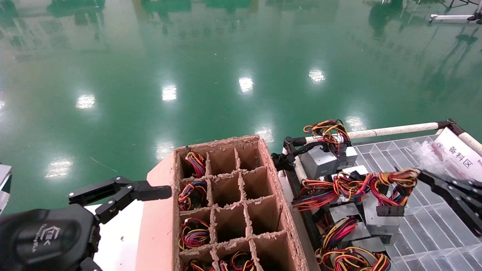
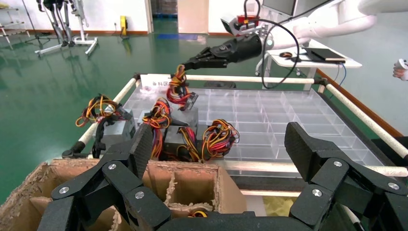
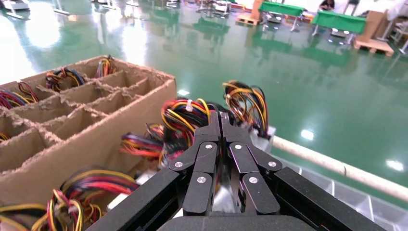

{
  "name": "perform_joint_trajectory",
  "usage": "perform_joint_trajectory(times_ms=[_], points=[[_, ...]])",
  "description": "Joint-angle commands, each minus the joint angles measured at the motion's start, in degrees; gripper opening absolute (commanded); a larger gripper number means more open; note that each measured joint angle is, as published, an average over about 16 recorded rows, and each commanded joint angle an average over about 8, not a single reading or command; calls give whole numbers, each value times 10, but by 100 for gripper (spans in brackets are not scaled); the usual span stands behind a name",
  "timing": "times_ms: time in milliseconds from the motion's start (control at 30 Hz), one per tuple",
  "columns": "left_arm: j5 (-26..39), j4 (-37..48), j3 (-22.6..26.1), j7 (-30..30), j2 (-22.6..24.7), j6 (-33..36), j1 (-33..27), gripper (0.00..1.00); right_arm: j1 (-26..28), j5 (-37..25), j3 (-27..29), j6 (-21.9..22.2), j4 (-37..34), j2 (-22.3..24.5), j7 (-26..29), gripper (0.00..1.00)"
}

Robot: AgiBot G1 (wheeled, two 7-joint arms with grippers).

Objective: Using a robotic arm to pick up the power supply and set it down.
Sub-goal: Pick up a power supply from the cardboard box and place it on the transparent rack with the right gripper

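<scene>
My right gripper is going to put the grey power supply down in the clear tray [image 1: 386,224], so that it sits against the other power supplies. The grey power supply now hangs over the pile.
My right gripper [image 1: 421,174] is shut on the coiled red, yellow and black wires [image 1: 395,182] of a grey power supply [image 1: 380,222]. The box hangs under the bundle, over the pile in the clear tray [image 1: 433,229]. I cannot tell whether it is free of the pile. In the right wrist view the jaws [image 3: 219,121] meet on the wires [image 3: 183,113]. The left wrist view shows the right gripper [image 2: 190,63] over the power supply [image 2: 186,115]. My left gripper [image 1: 124,192] is parked open beside the cardboard box [image 1: 270,169], nothing between its fingers [image 2: 219,147].
The cardboard box is split into cells; several hold wire bundles [image 1: 194,195], others are empty. More power supplies [image 1: 320,160] lie along the tray's left side. A padded rail [image 1: 391,131] rims the tray. A white label [image 1: 459,154] lies at the right. Green floor lies beyond.
</scene>
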Motion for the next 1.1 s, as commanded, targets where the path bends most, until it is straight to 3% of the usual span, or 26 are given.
perform_joint_trajectory(times_ms=[33, 700, 933, 1100], points=[[0, 0, 0, 0, 0, 0, 0, 100, -16, 9, 4, -1, -1, 3, -2, 0], [0, 0, 0, 0, 0, 0, 0, 100, -198, 144, 68, -5, 22, 20, -26, 0], [0, 0, 0, 0, 0, 0, 0, 100, -239, 167, 80, -5, 29, 29, -28, 0], [0, 0, 0, 0, 0, 0, 0, 100, -240, 155, 76, 0, 48, 42, -27, 0]])
